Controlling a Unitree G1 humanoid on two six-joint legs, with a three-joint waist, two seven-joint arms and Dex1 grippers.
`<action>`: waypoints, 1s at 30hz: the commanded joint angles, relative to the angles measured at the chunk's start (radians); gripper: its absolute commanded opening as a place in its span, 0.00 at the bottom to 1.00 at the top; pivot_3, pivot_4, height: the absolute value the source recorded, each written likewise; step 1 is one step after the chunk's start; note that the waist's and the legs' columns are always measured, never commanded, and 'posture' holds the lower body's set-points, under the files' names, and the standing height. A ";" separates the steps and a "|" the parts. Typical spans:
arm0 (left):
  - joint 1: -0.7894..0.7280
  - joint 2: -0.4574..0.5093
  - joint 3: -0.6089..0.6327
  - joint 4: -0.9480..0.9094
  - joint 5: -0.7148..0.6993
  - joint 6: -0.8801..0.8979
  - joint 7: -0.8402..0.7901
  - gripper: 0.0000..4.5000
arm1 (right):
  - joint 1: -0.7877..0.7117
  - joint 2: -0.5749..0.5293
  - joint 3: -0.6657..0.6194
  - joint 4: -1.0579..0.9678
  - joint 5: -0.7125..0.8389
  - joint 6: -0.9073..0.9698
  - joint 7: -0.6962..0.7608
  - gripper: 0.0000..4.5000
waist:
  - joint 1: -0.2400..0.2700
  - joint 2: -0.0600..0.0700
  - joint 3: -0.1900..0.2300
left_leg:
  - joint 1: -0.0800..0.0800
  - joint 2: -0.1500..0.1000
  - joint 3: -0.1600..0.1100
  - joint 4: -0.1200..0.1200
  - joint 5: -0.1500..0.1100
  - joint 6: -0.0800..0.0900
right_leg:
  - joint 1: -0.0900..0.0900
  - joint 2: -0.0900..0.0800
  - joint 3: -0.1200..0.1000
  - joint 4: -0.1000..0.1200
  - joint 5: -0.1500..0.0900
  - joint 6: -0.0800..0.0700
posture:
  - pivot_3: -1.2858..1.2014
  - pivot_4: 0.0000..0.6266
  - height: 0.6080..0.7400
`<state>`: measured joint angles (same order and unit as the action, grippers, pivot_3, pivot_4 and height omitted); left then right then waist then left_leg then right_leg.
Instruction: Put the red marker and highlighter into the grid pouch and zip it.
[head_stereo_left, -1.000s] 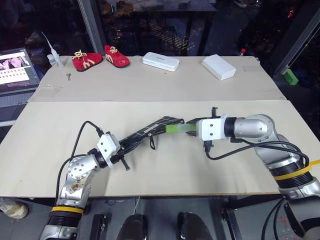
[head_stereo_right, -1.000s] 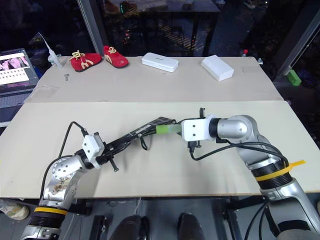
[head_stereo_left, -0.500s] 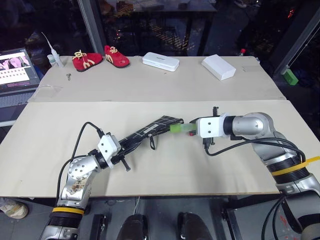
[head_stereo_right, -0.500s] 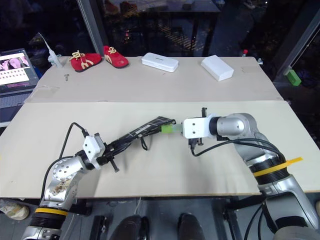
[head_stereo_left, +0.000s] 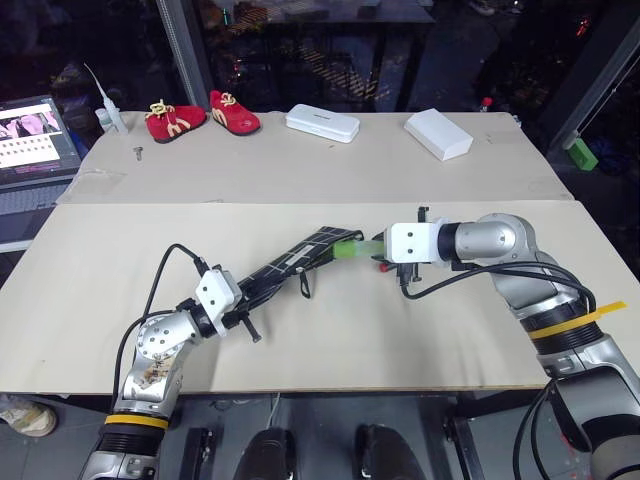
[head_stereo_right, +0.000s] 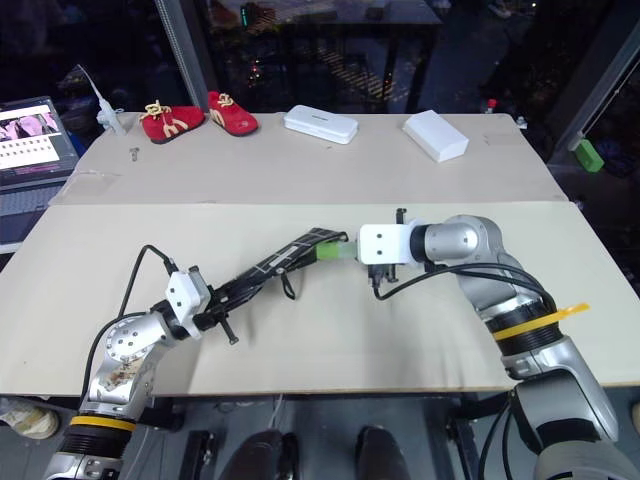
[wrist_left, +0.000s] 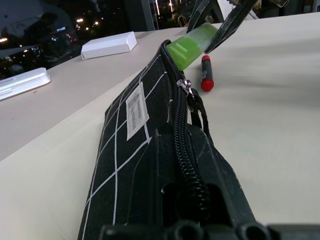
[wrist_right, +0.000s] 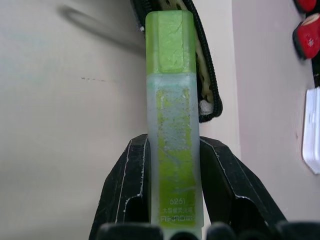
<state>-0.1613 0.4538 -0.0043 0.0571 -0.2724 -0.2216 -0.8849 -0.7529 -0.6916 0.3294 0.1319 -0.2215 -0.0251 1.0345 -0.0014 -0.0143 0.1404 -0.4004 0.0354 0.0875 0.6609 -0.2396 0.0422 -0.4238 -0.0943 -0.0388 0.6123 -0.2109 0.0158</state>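
Next, I let the light-green highlighter, now at the pouch's open mouth, go from my right gripper just inside the open far end of the grid pouch (head_stereo_left: 326, 256) (wrist_right: 172, 25).
The grid pouch (head_stereo_left: 300, 258), black with white lines, is held off the table at a slant. My left gripper (wrist_left: 185, 200) is shut on its near end. Its zipper (wrist_left: 181, 125) is open at the far end. My right gripper (wrist_right: 172, 145) is shut on the light-green highlighter (head_stereo_left: 357, 249), whose cap end (wrist_right: 169, 40) is right at the pouch's open mouth. The red marker (wrist_left: 206, 73) lies on the table just beyond the pouch, under the highlighter.
At the back of the table are two red baby shoes (head_stereo_left: 200, 115) and two white cases (head_stereo_left: 321, 123) (head_stereo_left: 437, 133). A laptop (head_stereo_left: 35, 135) sits at the far left. A green block (head_stereo_left: 579, 153) lies past the right edge.
My right arm has brought the highlighter slightly closer to the pouch's mouth. The left gripper and pouch have stayed put.
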 joint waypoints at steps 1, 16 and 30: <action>-0.001 0.003 -0.002 -0.013 0.006 -0.035 -0.005 0.00 | -0.031 0.007 0.006 -0.025 -0.042 0.027 -0.013 0.22 | -0.001 0.000 0.000 | 0.000 0.000 0.000 0.000 0.000 0.000 | 0.000 0.000 0.000 0.000 0.000 0.000 | 0.52 0.24 1.00; -0.011 -0.005 -0.004 0.022 0.005 -0.064 -0.012 0.00 | -0.052 0.181 0.149 -0.094 -0.169 -0.014 -0.044 0.22 | -0.010 0.000 0.000 | 0.000 0.000 0.000 0.000 0.000 0.000 | 0.000 0.000 0.000 0.001 0.000 0.000 | 0.52 0.24 1.00; -0.012 -0.010 0.003 0.034 0.005 -0.073 -0.016 0.00 | -0.068 0.248 0.108 0.007 -0.115 -0.078 -0.105 0.75 | -0.013 0.000 0.000 | 0.001 0.000 0.000 0.000 0.001 -0.001 | 0.000 0.001 0.000 0.002 0.000 0.000 | 0.52 0.24 1.00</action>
<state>-0.1651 0.4425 -0.0074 0.1151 -0.2672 -0.2639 -0.9050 -0.7848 -0.4368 0.4888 0.1434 -0.3647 -0.0814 0.9470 -0.0140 -0.0141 0.1403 -0.3998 0.0354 0.0875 0.6611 -0.2391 0.0413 -0.4239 -0.0936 -0.0393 0.6143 -0.2108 0.0156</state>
